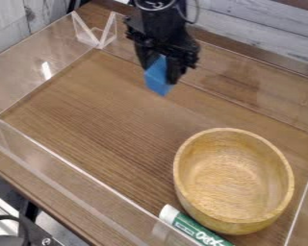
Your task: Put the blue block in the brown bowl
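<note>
The robot's gripper needs to release the blue block near the middle of the brown bowl's bottom (223,186).
My black gripper (160,75) hangs over the far middle of the wooden table, pointing steeply down, shut on the blue block (158,79). The block is held clear of the tabletop, its lower end sticking out below the fingers. The brown bowl (233,180) is a wide, shallow bowl of light tan wood at the near right, and nothing lies in it. The gripper is up and to the left of the bowl, well apart from it.
Clear plastic walls (41,69) ring the table on the left, back and front. A white and green tube (192,229) lies by the front edge, just below the bowl. A clear stand (92,31) sits at the back left.
</note>
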### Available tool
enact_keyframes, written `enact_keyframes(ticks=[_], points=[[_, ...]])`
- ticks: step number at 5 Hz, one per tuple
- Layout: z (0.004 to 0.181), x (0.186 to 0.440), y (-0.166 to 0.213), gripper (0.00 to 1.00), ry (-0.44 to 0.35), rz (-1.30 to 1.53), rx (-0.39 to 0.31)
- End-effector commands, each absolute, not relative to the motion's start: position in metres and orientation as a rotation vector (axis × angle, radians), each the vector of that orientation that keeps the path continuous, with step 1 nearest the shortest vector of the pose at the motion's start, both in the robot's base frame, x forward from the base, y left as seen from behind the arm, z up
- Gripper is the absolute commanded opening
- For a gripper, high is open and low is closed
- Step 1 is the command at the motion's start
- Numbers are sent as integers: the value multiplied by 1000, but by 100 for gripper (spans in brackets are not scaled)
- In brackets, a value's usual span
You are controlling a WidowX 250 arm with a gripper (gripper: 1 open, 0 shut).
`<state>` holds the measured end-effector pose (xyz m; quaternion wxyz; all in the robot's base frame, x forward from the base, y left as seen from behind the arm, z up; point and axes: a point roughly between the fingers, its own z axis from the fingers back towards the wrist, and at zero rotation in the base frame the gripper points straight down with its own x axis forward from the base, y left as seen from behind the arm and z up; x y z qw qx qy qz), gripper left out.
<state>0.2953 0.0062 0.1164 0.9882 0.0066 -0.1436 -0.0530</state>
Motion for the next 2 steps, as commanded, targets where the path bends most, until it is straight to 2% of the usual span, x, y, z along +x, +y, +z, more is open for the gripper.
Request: enact_keyframes(ticks=[1, 2], points=[[132, 279, -20, 0, -321, -113, 3], [137, 259, -46, 0, -316, -126, -17]])
